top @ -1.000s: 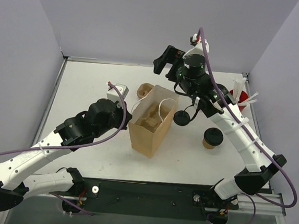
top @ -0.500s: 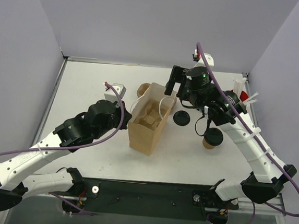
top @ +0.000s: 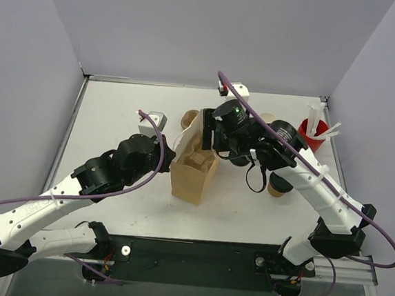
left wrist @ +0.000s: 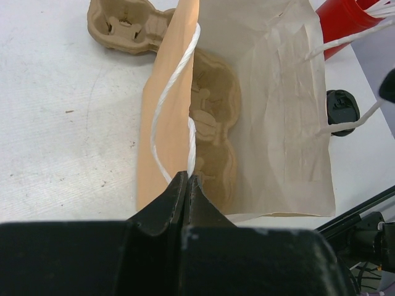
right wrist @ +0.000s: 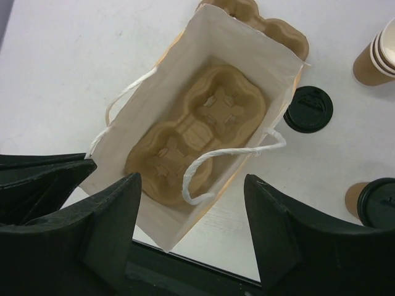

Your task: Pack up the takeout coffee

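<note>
The bag hangs crooked by its white handle; my left gripper will grab the bag's rim (right wrist: 131,100) to straighten it.
A stack of kraft-tan cups with pale rolled rims stands on the table at the top right of the right wrist view, apart from the bag. My right arm hides part of it in the top view. The brown paper bag (top: 193,179) stands open with a pulp cup carrier (right wrist: 199,123) on its floor. My left gripper (left wrist: 188,177) is shut on the bag's white handle (left wrist: 176,92) at its left wall. My right gripper (right wrist: 191,185) is open and empty, hovering over the bag's mouth, also seen in the top view (top: 213,132).
A kraft cup with a black lid (top: 279,185) stands right of the bag. A loose black lid (right wrist: 310,109) lies beside the bag. A second pulp carrier (left wrist: 126,24) lies behind the bag. A red cup of white sticks (top: 312,130) stands far right.
My right arm has swung left and come down from behind the bag to over its open mouth. The bag has shifted slightly. My left gripper keeps hold of the handle.
</note>
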You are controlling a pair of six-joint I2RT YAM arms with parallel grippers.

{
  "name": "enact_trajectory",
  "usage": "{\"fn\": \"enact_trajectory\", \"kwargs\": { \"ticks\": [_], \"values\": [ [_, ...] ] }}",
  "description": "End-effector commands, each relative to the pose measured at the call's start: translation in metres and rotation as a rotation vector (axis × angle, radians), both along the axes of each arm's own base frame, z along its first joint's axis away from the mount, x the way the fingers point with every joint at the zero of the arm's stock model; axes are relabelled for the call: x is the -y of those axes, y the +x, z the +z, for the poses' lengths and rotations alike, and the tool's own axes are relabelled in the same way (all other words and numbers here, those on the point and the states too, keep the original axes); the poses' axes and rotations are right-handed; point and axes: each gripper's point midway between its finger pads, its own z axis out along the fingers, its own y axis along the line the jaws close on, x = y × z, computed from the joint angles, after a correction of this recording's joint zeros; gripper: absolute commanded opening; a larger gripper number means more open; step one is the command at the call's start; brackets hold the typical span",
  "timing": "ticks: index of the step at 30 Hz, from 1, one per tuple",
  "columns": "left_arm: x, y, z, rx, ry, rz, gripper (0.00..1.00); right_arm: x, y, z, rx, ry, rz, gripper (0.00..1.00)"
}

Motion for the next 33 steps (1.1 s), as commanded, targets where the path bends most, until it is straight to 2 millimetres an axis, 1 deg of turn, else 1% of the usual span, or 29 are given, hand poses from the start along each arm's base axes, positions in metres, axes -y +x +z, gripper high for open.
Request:
{"fn": "enact_trajectory", "kwargs": {
  "ticks": [1, 3, 7, 10, 12, 13, 15, 16, 18, 20, 24, 30, 32, 33],
  "values": [
    [0.008, 0.002, 0.018, 0.035, -0.069, 0.01, 0.0, 0.021, -0.006, -0.02, -0.05, -0.149, -0.055, 0.58],
    [0.009, 0.001, 0.018, 0.037, -0.07, 0.008, 0.0, 0.023, -0.006, -0.024, -0.057, -0.16, -0.069, 0.56],
    [0.008, 0.002, 0.019, 0.039, -0.077, 0.017, 0.0, 0.041, -0.001, -0.028, -0.028, -0.231, -0.137, 0.52],
    [0.003, 0.002, 0.021, 0.039, -0.084, 0.039, 0.0, 0.047, -0.002, -0.034, -0.036, -0.243, -0.15, 0.5],
    [0.001, 0.002, 0.019, 0.032, -0.077, 0.052, 0.0, 0.043, -0.005, -0.04, -0.052, -0.235, -0.122, 0.51],
    [0.001, 0.002, 0.019, 0.031, -0.079, 0.054, 0.0, 0.04, -0.006, -0.044, -0.062, -0.232, -0.109, 0.57],
    [0.001, 0.002, 0.019, 0.028, -0.078, 0.05, 0.0, 0.031, -0.008, -0.052, -0.094, -0.205, -0.08, 0.57],
    [0.001, 0.001, 0.018, 0.025, -0.081, 0.051, 0.0, 0.032, -0.007, -0.058, -0.112, -0.208, -0.089, 0.57],
    [0.001, 0.001, 0.019, 0.022, -0.085, 0.051, 0.0, 0.03, -0.007, -0.063, -0.123, -0.21, -0.092, 0.57],
    [0.001, 0.0, 0.02, 0.021, -0.091, 0.049, 0.0, 0.032, -0.005, -0.068, -0.134, -0.214, -0.101, 0.55],
    [0.0, -0.002, 0.023, 0.026, -0.103, 0.043, 0.0, 0.029, -0.001, -0.08, -0.159, -0.21, -0.096, 0.44],
    [0.002, -0.003, 0.023, 0.023, -0.092, 0.03, 0.0, 0.021, 0.006, -0.094, -0.177, -0.225, -0.078, 0.43],
    [0.002, -0.003, 0.024, 0.022, -0.091, 0.025, 0.0, 0.018, 0.008, -0.096, -0.183, -0.232, -0.069, 0.4],
    [0.002, -0.003, 0.025, 0.024, -0.091, 0.025, 0.0, 0.015, 0.009, -0.093, -0.177, -0.23, -0.057, 0.36]
  ]
}}
